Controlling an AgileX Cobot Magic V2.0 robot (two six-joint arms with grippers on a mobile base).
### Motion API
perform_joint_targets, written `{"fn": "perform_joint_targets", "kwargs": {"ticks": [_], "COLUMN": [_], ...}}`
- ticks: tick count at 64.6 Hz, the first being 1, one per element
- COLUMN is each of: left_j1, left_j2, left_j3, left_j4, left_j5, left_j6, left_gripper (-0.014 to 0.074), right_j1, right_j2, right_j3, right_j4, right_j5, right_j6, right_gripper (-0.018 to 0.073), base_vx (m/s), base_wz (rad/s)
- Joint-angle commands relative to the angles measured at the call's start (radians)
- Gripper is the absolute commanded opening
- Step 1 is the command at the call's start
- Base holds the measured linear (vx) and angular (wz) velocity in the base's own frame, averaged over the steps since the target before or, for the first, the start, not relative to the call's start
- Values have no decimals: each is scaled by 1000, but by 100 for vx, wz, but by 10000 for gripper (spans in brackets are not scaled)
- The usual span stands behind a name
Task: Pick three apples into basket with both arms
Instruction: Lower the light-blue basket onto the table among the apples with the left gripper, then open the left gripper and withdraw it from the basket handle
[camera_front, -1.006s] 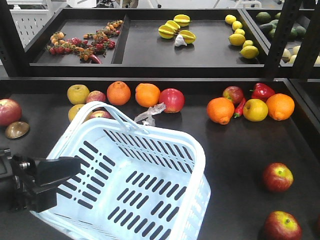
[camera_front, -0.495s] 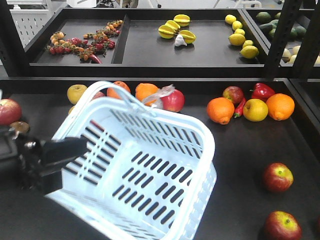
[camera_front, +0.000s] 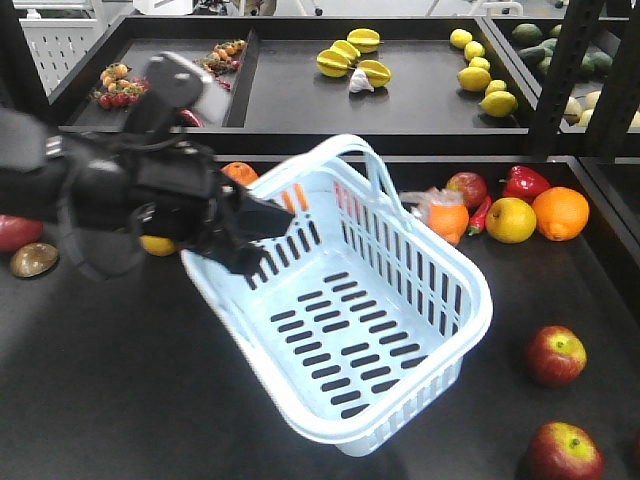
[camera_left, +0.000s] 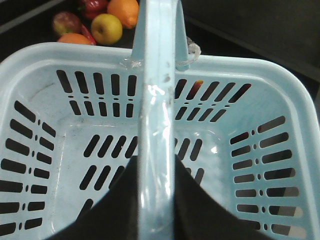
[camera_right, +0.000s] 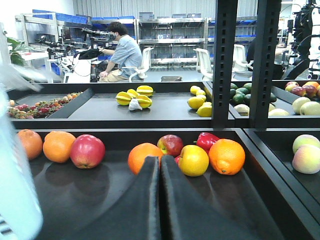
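Observation:
The pale blue basket will go down on the middle of the black shelf (camera_front: 360, 338), beside the red streaky apples, where I need to release it with my left gripper.
The pale blue basket (camera_front: 440, 290) hangs tilted in the air above the middle of the black shelf, and it is empty. My left gripper (camera_front: 250, 235) is shut on its handle (camera_left: 157, 100), with one black finger on each side of the bar in the left wrist view (camera_left: 157, 200). Two red streaky apples lie at the front right (camera_front: 556, 354) (camera_front: 565, 452), and a third (camera_front: 466, 188) lies at the back among the oranges. My right gripper (camera_right: 160, 167) is shut and empty, low over the shelf and pointing at an orange (camera_right: 145, 156) and an apple (camera_right: 171, 144).
Oranges (camera_front: 560, 213), a yellow apple (camera_front: 511, 220) and a red pepper (camera_front: 525, 182) lie at the back right. A red apple (camera_right: 87, 150) and more oranges lie at the back left. An upper shelf holds starfruit (camera_front: 350, 58) and lemons (camera_front: 475, 75). A black post (camera_front: 555, 75) stands on the right.
My left arm has swung the basket, already in the air, further over the shelf and to the right. The basket now tilts, and the arm covers the fruit at the back left.

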Motion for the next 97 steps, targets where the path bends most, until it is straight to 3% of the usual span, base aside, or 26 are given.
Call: {"fn": "perform_joint_targets", "kwargs": {"ticks": [1, 15, 34, 47, 71, 81, 97], "left_j1": [-2, -2, -2, -2, -2, -2, -2], "left_j2": [72, 264, 443, 518, 550, 551, 551], "left_j3": [-146, -348, -522, -591, -610, -610, -610], "left_j4": [-42, 34, 40, 36, 20, 17, 13], "left_j5": [19, 115, 165, 220, 244, 245, 244], "left_j6": [31, 87, 92, 143, 162, 162, 161], "left_gripper": [-8, -8, -8, -6, 19, 96, 388], "right_j1": [0, 0, 0, 0, 0, 0, 0], "right_j2": [18, 18, 18, 18, 18, 18, 18], "right_j3": [4, 4, 4, 4, 4, 4, 4], "right_j4": [-2, -2, -2, -2, -2, -2, -2], "right_j5": [-71, -71, -71, -71, -71, -71, -71], "right_j6": [-9, -9, -9, -9, -9, -9, -9], "right_gripper": [-9, -9, -9, -9, -9, -9, -9], "base_vx": [0, 0, 0, 0, 0, 0, 0], "base_wz": [0, 0, 0, 0, 0, 0, 0]}}
